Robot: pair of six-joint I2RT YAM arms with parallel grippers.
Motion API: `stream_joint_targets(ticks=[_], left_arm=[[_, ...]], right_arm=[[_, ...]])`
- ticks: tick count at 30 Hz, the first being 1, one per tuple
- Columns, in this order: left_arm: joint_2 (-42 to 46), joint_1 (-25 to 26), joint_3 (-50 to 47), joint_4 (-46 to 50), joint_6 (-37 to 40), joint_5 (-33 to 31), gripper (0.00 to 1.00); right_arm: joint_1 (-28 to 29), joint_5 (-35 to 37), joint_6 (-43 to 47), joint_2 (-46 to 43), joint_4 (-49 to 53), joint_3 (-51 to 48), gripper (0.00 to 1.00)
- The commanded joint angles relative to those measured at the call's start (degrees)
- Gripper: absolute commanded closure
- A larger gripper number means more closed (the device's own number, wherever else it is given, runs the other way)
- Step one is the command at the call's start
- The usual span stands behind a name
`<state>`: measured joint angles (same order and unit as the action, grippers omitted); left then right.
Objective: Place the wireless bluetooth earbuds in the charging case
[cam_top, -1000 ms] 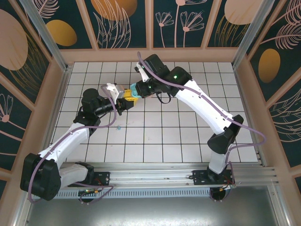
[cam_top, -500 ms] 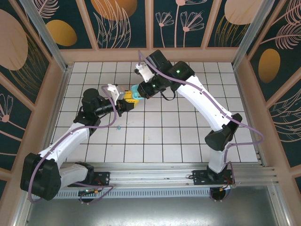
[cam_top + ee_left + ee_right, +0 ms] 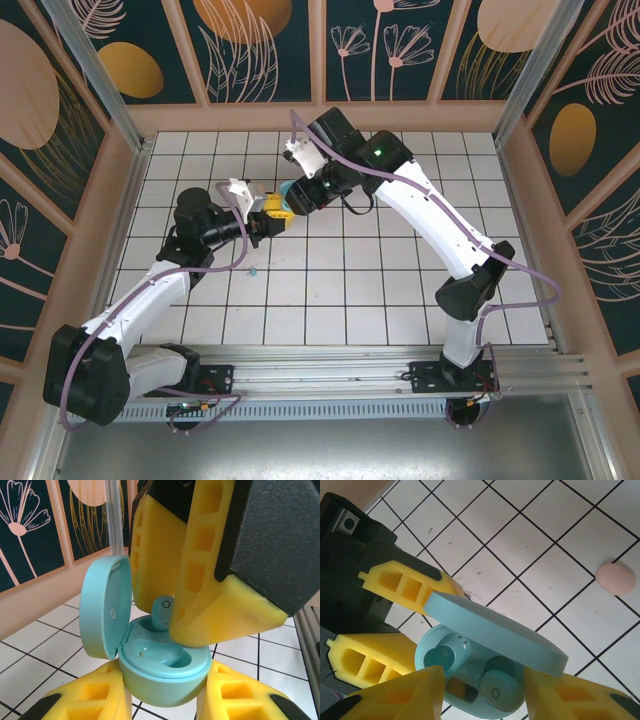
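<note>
The earbud sits too high in the far socket, so I should back my right gripper off, turn and grip the earbud's top (image 3: pixel 163 604) from another angle before seating it.
My left gripper (image 3: pixel 165 696) is shut on the teal charging case (image 3: pixel 165 672), holding it up above the tiles with its lid (image 3: pixel 104 607) swung open. One teal earbud (image 3: pixel 162 611) stands in the far socket; the near socket (image 3: pixel 167 655) is bare. My right gripper (image 3: pixel 482 674) hovers over the case, open, its yellow fingers (image 3: pixel 395 695) standing either side of the earbud (image 3: pixel 499 692) with a gap on each side. From above, both grippers (image 3: pixel 272 210) (image 3: pixel 292 198) meet at the case (image 3: pixel 284 190) left of the table's middle. A second teal earbud (image 3: pixel 252 269) lies on the tiles.
A small pale pink rounded piece (image 3: pixel 616 578) lies on the white tiled floor (image 3: pixel 400 290) beyond the case. Wooden walls (image 3: pixel 330 117) fence the floor at the back and sides. The arms' rail (image 3: pixel 330 365) runs along the near edge.
The right gripper's jaws have spread apart and let go of the teal earbud, which now rests in the case. The left gripper and case have stayed put.
</note>
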<state>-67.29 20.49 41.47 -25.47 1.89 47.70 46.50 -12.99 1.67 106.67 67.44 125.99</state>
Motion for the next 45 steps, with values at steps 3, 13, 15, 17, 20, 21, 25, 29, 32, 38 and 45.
stream_joint_targets(ticks=[3, 13, 15, 17, 20, 21, 25, 29, 32, 38, 45], left_arm=[[1.3, 0.0, 0.0, -1.9, 0.4, 2.0, 0.8], [2.2, 0.0, -1.7, -5.5, -0.7, -3.3, 0.8], [2.2, 0.0, -2.0, -6.2, -1.1, -4.0, 0.8], [2.2, 0.0, -2.0, -6.4, -1.6, -4.9, 0.8], [2.3, 0.0, -2.1, -6.8, -2.2, -6.2, 0.8], [2.3, 0.0, -2.0, -6.9, -2.5, -7.0, 0.8], [2.3, 0.0, -2.2, -7.5, -3.0, -8.6, 0.8], [2.7, 0.0, -2.8, -8.4, -3.3, -9.8, 0.8], [2.9, 0.0, -3.1, -8.5, -3.6, -11.7, 0.8], [3.4, 0.0, -3.9, -9.3, -4.4, -17.1, 0.81], [4.2, 0.1, -6.3, -12.7, -6.9, -22.0, 0.81]], right_arm=[[0.0, 5.4, -5.3, -1.5, -3.4, 1.0, 0.52], [0.0, 9.5, -23.8, -12.6, -16.3, -9.2, 0.52], [0.0, 9.9, -26.6, -15.2, -19.7, -13.1, 0.52], [0.0, 10.7, -29.8, -17.6, -22.1, -16.4, 0.53], [0.5, 11.3, -33.8, -20.0, -25.7, -21.6, 0.58], [0.8, 11.8, -35.3, -20.5, -26.8, -23.2, 0.59], [2.3, 12.6, -41.7, -21.2, -31.2, -28.6, 0.66], [2.9, 15.6, -46.5, -21.4, -33.7, -30.4, 0.74], [2.9, 17.4, -48.6, -21.1, -34.1, -29.8, 0.77], [3.1, 19.6, -50.9, -18.9, -31.5, -27.4, 0.76], [3.3, 19.8, -51.5, -14.2, -30.0, -23.5, 0.68]])
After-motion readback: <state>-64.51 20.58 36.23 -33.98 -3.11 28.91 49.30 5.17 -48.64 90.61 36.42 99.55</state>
